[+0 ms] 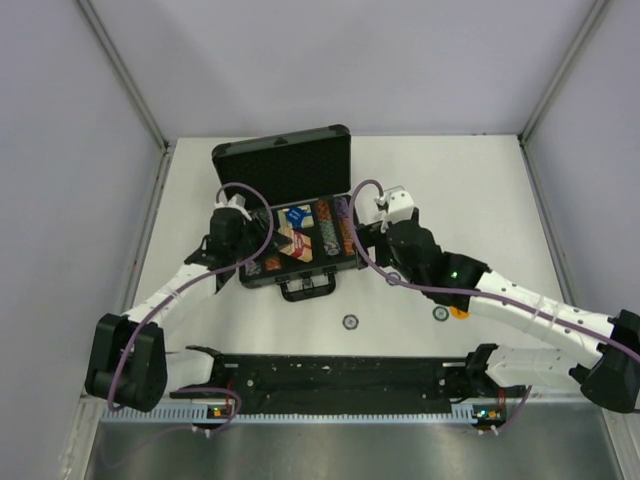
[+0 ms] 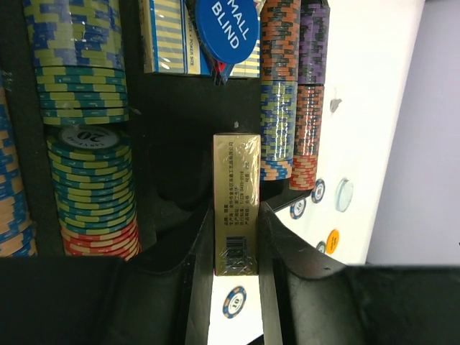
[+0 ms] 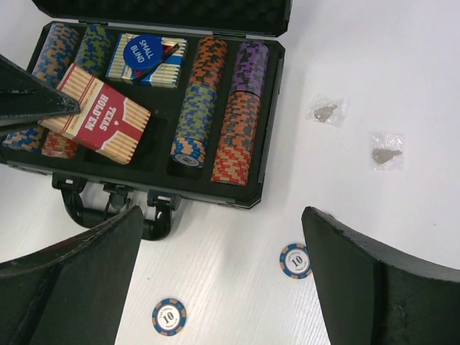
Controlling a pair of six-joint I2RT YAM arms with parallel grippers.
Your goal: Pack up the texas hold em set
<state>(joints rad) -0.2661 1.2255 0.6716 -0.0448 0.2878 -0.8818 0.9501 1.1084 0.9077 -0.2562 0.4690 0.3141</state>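
Note:
The robot's left gripper should release the red card deck in the empty space [image 1: 303, 250] [image 2: 205, 183] in front of the blue card deck.
The black briefcase [image 1: 285, 160] lies open, lid up, with multicoloured chip rows [image 3: 215, 100] inside. My left gripper [image 2: 236, 215] is shut on the red card deck [image 3: 100, 118], holding it tilted over the case's middle compartment; its gold edge with barcode [image 2: 236, 172] shows between the fingers. A blue card deck [image 3: 167, 68] sits at the back with a blue "small blind" disc [image 3: 146, 52] on it. My right gripper [image 3: 226, 273] hangs open over the table at the right side of the case, nothing between its fingers. Loose blue chips [image 3: 169, 317] [image 3: 296, 260] lie below it.
An orange disc [image 1: 459, 311] and a dark chip [image 1: 440, 313] lie near the right arm; another chip [image 1: 350, 321] sits in front of the case handle [image 1: 308, 288]. Two small clear bags with keys [image 3: 327, 111] [image 3: 386, 153] rest right of the case.

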